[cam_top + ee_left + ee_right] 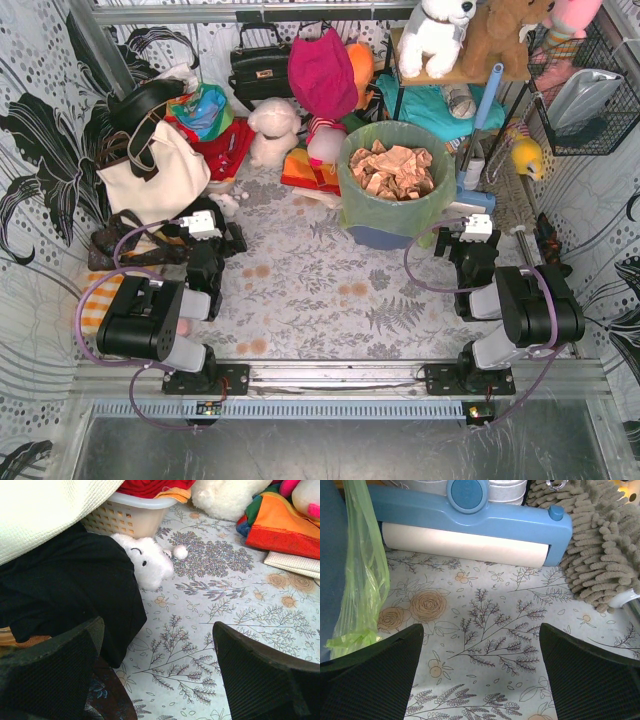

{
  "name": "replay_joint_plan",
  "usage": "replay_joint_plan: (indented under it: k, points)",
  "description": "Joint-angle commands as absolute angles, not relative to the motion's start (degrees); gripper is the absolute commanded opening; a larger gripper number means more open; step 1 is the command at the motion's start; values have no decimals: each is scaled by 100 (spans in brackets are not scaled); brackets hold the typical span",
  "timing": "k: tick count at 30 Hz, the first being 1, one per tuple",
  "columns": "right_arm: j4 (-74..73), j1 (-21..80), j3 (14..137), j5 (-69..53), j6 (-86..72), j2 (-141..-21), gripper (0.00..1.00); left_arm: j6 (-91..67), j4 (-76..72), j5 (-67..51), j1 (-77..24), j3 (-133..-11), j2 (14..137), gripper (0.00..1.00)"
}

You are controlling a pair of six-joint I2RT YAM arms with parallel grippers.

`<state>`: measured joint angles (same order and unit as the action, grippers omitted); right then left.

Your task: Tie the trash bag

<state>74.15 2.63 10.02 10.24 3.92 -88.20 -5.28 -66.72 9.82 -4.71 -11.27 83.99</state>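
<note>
My right gripper closes next on the bin's rim (453, 174) beside the blue lint roller, over the light-green trash bag.
The light-green trash bag (392, 205) lines a blue-grey round bin (385, 238) at the back right, its mouth wide open over crumpled tan paper (392, 170). A fold of the bag hangs at the left of the right wrist view (362, 575). My right gripper (470, 245) is open and empty, low over the cloth just right of the bin; it also shows in the right wrist view (480, 667). My left gripper (207, 240) is open and empty near the left bags, far from the bin; it shows in the left wrist view (157, 667).
A cream tote (155, 170) and dark bags crowd the left. Plush toys, a pink hat (322, 75) and a black handbag (260, 70) line the back. A blue lint roller (470, 525) and a tan mop head (600, 555) lie right of the bin. A small white plush (147, 560) lies by a basket.
</note>
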Motion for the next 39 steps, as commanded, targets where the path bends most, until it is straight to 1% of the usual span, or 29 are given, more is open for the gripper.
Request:
replay_joint_plan:
  k: [1, 13, 15, 20, 23, 29, 32, 34, 39]
  points:
    - [7529, 236, 1081, 1110, 228, -8824, 97, -528, -6926, 958, -405, -1229, 8416, 98]
    - [7515, 237, 1089, 1164, 202, -8824, 97, -492, -6965, 996, -405, -1210, 8405, 98]
    - [7626, 236, 1061, 1323, 245, -8809, 97, -475, -6921, 1078, -421, -1218, 8367, 98]
    - [7348, 238, 934, 1380, 290, -8164, 97, -506, -6290, 1216, -437, -1350, 7865, 98]
    - [6232, 237, 1125, 1564, 226, -7448, 97, -585, -5669, 1462, -460, -1473, 7367, 98]
    - [4371, 237, 1774, 1529, 170, -6539, 97, -1073, -4523, 1898, -509, -1939, 6628, 98]
    - [3489, 237, 2086, 1723, -53, -6084, 97, -1527, -3357, 2224, -511, -2575, 6453, 98]
    - [2888, 237, 2364, 2039, -332, -5844, 97, -1862, -2212, 2412, -518, -3176, 6442, 98]
    - [977, 237, 3437, 2204, -776, -5542, 97, -2540, -703, 3027, -700, -4021, 6357, 98]
